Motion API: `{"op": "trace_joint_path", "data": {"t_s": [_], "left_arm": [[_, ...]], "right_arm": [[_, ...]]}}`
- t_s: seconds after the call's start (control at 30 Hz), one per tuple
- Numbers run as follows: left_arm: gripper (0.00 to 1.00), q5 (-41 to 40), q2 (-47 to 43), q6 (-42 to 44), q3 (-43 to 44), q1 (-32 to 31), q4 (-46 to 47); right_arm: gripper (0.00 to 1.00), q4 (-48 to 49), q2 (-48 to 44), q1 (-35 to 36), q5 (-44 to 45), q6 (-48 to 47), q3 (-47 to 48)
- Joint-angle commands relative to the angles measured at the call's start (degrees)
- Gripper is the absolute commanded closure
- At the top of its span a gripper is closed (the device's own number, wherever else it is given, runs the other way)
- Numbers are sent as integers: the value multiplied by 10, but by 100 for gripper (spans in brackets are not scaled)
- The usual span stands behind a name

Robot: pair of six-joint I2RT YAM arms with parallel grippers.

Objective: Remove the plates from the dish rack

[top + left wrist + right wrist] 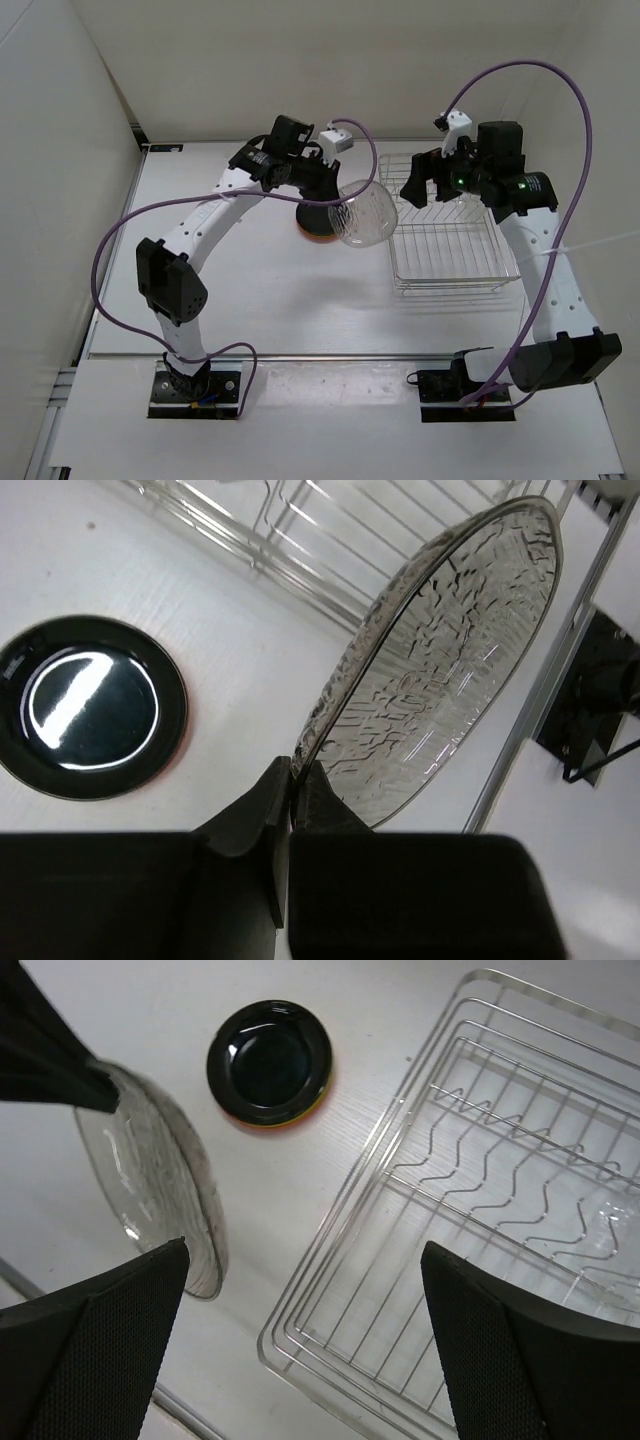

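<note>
The clear plate will go down from my left gripper onto the table [330, 284] [277, 766] between the black plate and the metal rail. The clear plate is tilted in the air now.
My left gripper [338, 203] is shut on the rim of the clear plate [367, 214] and holds it tilted in the air between the plate stack and the dish rack [450, 245]. The left wrist view shows the fingers [270, 795] pinching the clear plate [450, 650]. The black plate [90, 708] tops a stack on the table, with an orange rim [285, 1120] beneath it; the yellow-green plate is not clearly visible. My right gripper [420, 185] is open and hovers over the rack's [480, 1210] far left corner. The clear plate [150, 1180] shows at its left.
White walls close the table at the back and left. A metal rail [330, 355] runs along the table's near edge. Purple cables loop over both arms. The plate stack [318, 228] sits left of the rack.
</note>
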Motion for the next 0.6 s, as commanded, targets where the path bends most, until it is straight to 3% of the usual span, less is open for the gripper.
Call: {"op": "trace_joint_path", "data": {"t_s": [0.0, 0.13, 0.23, 0.57], "left_arm": [[89, 17, -32, 38, -36, 7, -52], [89, -19, -99, 26, -151, 34, 5], [89, -71, -112, -4, -188, 82, 35], [89, -6, -70, -31, -273, 276, 65]], "right_arm": [[0, 25, -19, 2, 62, 10, -5], [0, 31, -31, 2, 83, 10, -11], [0, 31, -37, 2, 100, 10, -16], [0, 36, -42, 2, 119, 5, -22]]}}
